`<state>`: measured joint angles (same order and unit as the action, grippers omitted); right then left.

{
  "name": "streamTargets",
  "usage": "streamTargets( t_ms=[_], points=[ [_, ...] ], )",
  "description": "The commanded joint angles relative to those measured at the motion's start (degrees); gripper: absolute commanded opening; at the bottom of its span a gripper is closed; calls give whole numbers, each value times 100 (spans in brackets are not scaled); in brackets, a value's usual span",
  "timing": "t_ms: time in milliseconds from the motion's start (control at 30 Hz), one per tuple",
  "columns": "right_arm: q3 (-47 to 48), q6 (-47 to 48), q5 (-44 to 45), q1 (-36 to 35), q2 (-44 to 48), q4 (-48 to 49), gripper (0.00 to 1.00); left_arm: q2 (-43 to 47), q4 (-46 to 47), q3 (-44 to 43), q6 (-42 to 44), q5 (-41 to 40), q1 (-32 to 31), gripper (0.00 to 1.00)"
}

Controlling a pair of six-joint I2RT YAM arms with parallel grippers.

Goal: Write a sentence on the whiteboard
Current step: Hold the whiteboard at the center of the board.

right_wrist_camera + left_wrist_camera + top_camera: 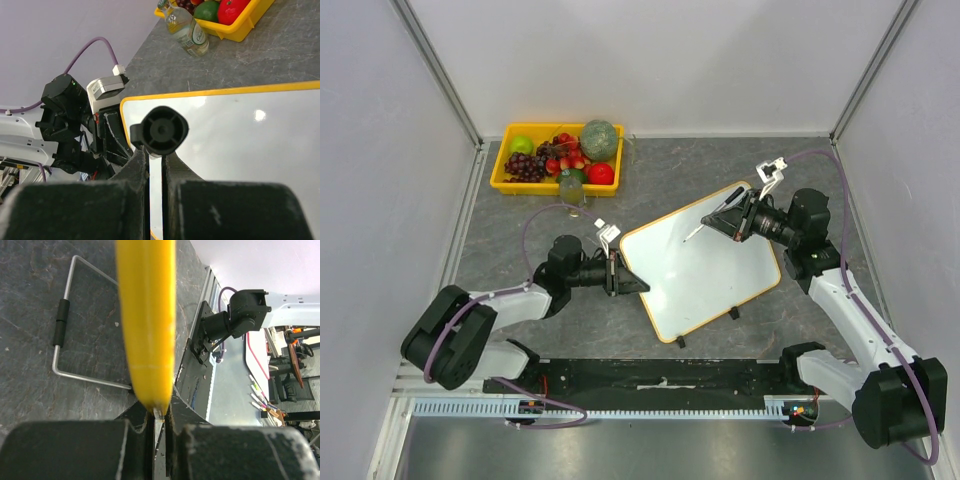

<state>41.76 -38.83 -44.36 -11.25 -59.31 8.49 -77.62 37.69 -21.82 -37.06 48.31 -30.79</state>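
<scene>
Next, I open my left gripper, which holds the whiteboard's frame tipped up above the wire stand, then let the board settle and pinch its side edge (647,306) before writing.
The whiteboard (705,270), white with a thin orange-yellow frame, lies at an angle in the middle of the table. Its face is blank; the sentence is not visible on it. My left gripper (618,273) is shut on the board's left edge, and in the left wrist view the yellow frame (147,315) runs up from between the jaws of the left gripper (160,415). My right gripper (737,216) is shut on a black marker (712,214), whose tip points down at the board's upper part. The right wrist view shows the marker's black rear end (160,131) above the board (240,150).
A yellow tray (502,170) of fruit stands at the back left, with a small bottle (570,188) just in front of it. Two black clips (681,341) stick out from the board's near edge. A wire stand (65,340) lies on the table under the board. Walls enclose the table.
</scene>
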Motion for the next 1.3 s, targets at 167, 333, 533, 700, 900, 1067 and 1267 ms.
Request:
streamTargets(
  t_ms=[167,333,533,700,900,1067,1267],
  points=[
    [333,77,-152,17,25,56,0,721,-1245,609,427,276,-393,2],
    [280,95,-143,17,-37,135,0,1293,-1781,802,366,-286,-411,2],
    [201,60,-152,17,-63,232,0,2048,-2643,697,445,-1121,-411,17],
    [192,51,-161,17,-28,232,0,2488,-3329,469,507,-1798,-402,42],
    [184,60,-161,17,16,197,0,3059,-3690,416,331,-2212,-411,71],
    [175,68,-161,17,16,197,0,3499,-3734,416,85,-2335,-402,90],
    [131,60,-152,17,16,232,0,3895,-3392,583,-284,-2528,-402,81]
  ],
)
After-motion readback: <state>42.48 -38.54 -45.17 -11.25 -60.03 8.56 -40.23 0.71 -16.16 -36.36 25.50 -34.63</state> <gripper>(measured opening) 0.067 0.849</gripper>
